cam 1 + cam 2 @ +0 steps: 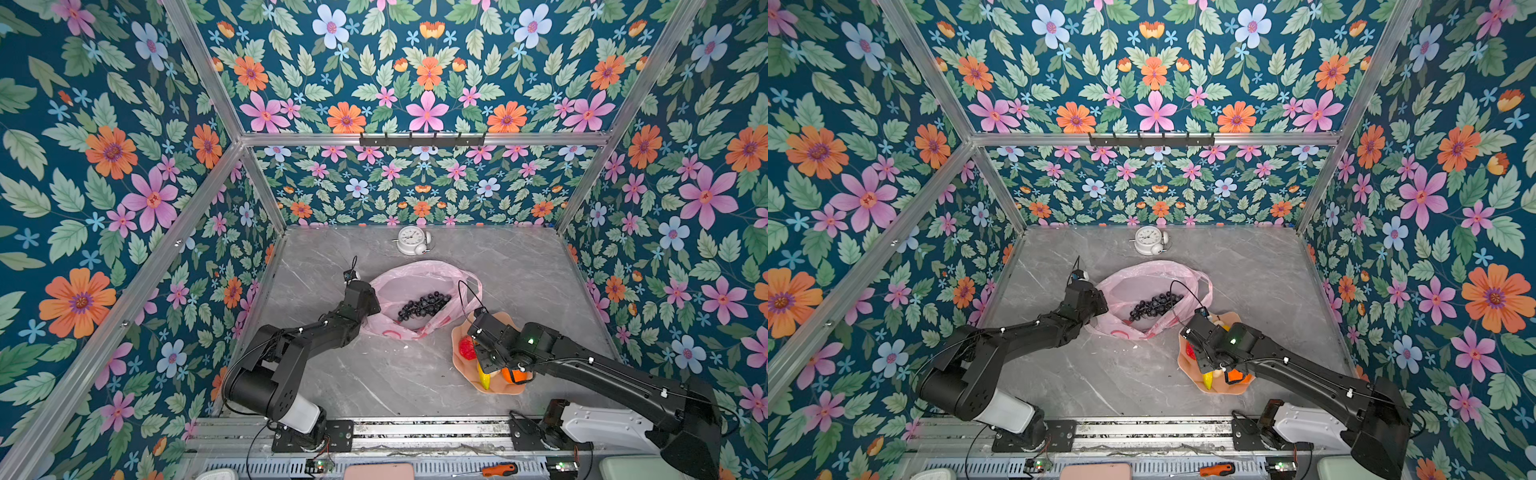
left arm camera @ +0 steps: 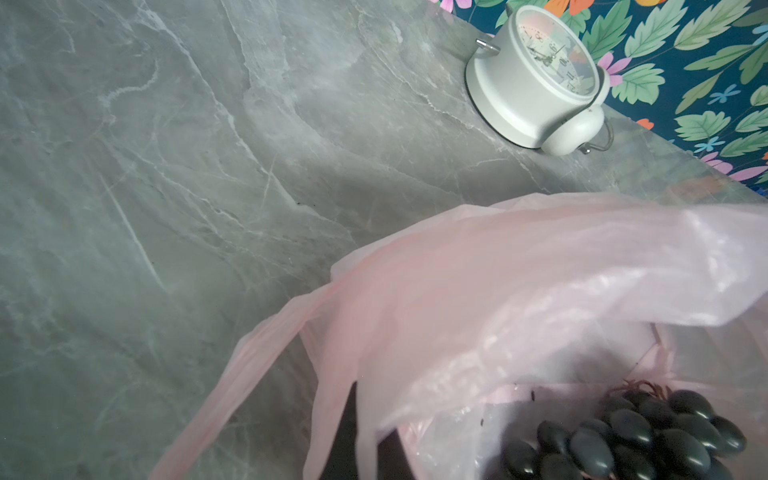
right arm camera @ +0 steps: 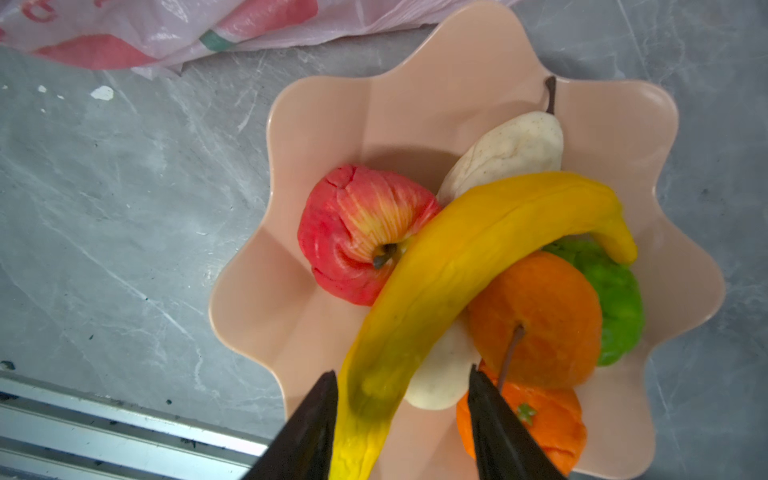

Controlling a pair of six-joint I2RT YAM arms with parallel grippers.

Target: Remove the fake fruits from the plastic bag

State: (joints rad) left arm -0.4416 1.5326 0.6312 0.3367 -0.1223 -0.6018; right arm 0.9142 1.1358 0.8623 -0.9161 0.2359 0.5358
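The banana lies at a slant with its near end by the dish's rim, so the robot's right gripper will take that end [image 3: 372, 392] and swing it inward before fetching the grapes.
The pink plastic bag [image 1: 415, 276] [image 1: 1144, 276] lies open mid-table with a dark grape bunch [image 1: 424, 305] [image 2: 644, 436] inside. My left gripper [image 1: 371, 308] is at the bag's left rim, shut on the bag film, which drapes over its fingers in the left wrist view. My right gripper [image 3: 401, 376] hangs open over the peach dish [image 3: 332, 124], its jaws on either side of the yellow banana [image 3: 457, 257]. The banana lies across a red apple [image 3: 353, 237], two oranges [image 3: 540, 316], a green fruit [image 3: 615, 299] and two cream fruits [image 3: 507, 149] in the dish.
A white alarm clock [image 1: 412, 240] [image 2: 536, 79] stands behind the bag near the back wall. Floral walls close in three sides. A metal rail runs along the table's front edge, and an orange-handled screwdriver [image 1: 498, 469] lies below it.
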